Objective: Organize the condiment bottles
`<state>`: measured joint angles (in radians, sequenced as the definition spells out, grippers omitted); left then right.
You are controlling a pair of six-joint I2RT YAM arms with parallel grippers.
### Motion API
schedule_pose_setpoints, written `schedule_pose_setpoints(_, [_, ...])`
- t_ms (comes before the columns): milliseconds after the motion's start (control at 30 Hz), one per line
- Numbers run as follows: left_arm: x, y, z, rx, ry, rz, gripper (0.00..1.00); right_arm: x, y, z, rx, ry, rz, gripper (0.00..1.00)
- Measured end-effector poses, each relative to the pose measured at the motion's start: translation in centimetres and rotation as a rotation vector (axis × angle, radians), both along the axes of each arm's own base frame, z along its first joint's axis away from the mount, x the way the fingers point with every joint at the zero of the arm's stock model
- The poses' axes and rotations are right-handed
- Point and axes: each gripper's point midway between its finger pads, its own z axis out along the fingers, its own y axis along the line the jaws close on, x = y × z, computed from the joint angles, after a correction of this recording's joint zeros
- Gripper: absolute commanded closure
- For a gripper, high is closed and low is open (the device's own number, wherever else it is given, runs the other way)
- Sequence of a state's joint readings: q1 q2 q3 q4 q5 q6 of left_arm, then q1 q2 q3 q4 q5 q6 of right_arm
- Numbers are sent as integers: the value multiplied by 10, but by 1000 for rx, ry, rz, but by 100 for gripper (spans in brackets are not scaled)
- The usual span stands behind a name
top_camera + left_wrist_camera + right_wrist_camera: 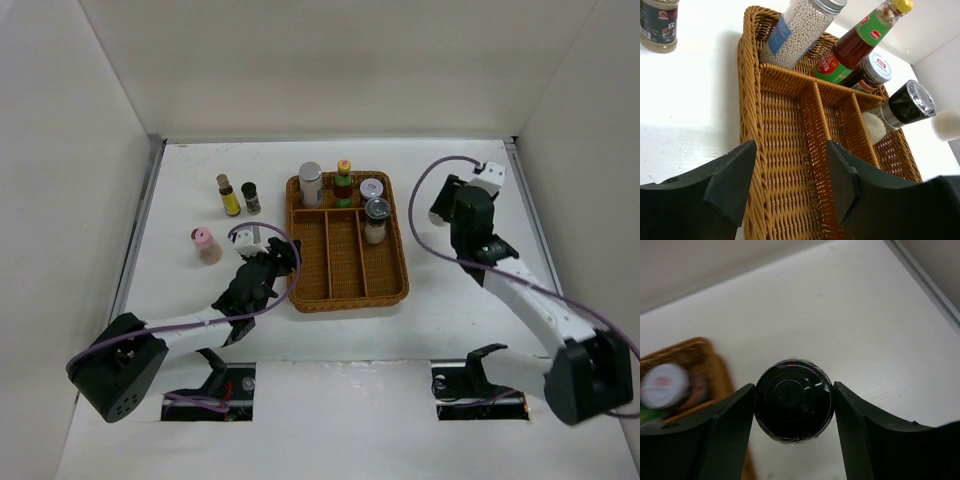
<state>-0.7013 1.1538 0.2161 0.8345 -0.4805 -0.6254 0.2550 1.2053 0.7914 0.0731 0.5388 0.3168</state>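
Note:
Next, my right gripper lets go of the black-capped bottle in the long compartment just nearer than the black-topped shaker (381, 277).
The brown woven basket (397, 285) holds several condiment bottles in its far and right near compartments: a silver-lidded clear shaker (311, 183), a green-red sauce bottle with a yellow cap (344, 183), a white-lidded jar (372, 190) and a black-topped shaker (377, 220). A yellow bottle (229, 195), a dark jar (251, 197) and a pink-capped bottle (206, 245) stand on the table left of it. My left gripper (791, 150) hangs open over the basket's left rim, nothing between its fingers. To the basket's right, my right gripper (793, 386) is shut on a black bottle cap (793, 407), both fingers touching it.
The basket's left and middle long near compartments (785, 150) hold nothing. The white table ends at a raised metal edge (935, 287) and a wall close to the right gripper. Purple cables loop off both arms.

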Motion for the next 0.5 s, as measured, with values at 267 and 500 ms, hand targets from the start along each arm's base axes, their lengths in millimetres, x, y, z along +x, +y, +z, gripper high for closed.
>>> schedule_pose_setpoints(267, [0,0,0,2,1,1,44,-70,80,64,101,-196,264,51])
schedule_pose_setpoints(500, [3,10,8,0,-13,31,43,-107,160,7,59,-26,519,51])
